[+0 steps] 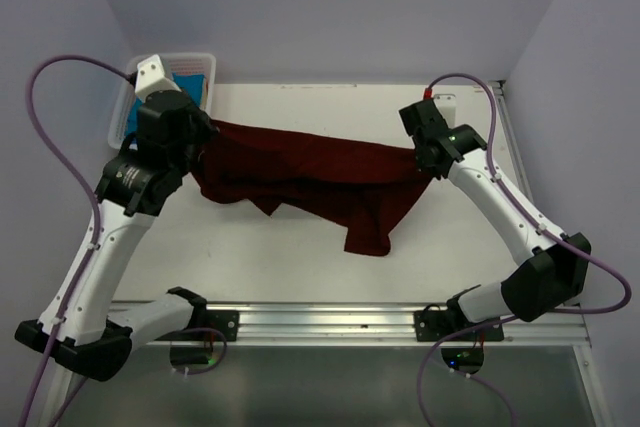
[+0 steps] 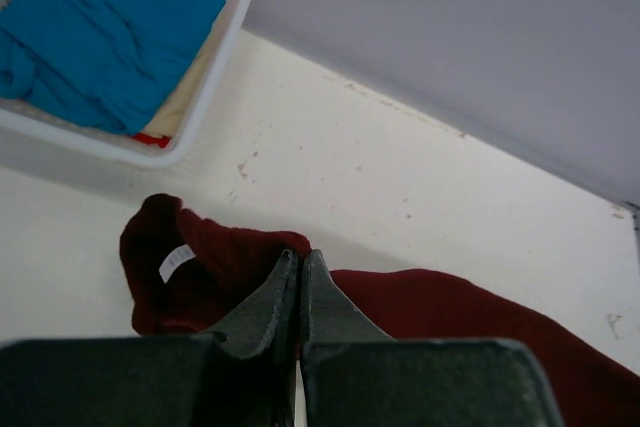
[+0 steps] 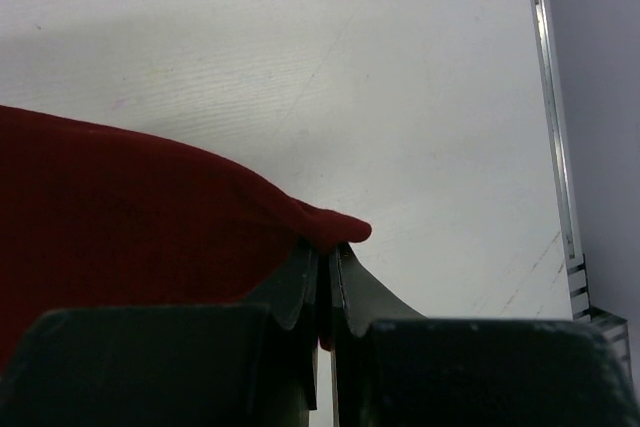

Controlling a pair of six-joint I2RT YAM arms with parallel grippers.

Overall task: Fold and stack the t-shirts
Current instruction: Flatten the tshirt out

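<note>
The maroon t-shirt droops in folds below the left gripper's hold, so the robot's left gripper will set that end of the t-shirt down and grab the t-shirt's loose near corner (image 1: pixel 268 209).
The dark maroon t-shirt (image 1: pixel 310 172) hangs stretched between my two grippers across the middle of the table, and a loose part droops toward the near edge. My left gripper (image 1: pixel 205 137) is shut on the shirt's left end. In the left wrist view the cloth (image 2: pixel 450 302) bunches at the closed tips (image 2: pixel 300 257), with a white label (image 2: pixel 177 262) showing. My right gripper (image 1: pixel 425 162) is shut on the right end, and a fold of the maroon t-shirt (image 3: pixel 130 207) pokes out past the tips (image 3: pixel 327 247). The teal-blue t-shirt (image 2: pixel 100 37) lies in the basket.
The white slatted basket (image 2: pixel 215 67) stands at the far left corner, beside my left arm. A metal rail (image 1: pixel 330 319) runs along the near edge, and another rail (image 3: pixel 555 147) lines the table's right side. Lilac walls close in the back and sides.
</note>
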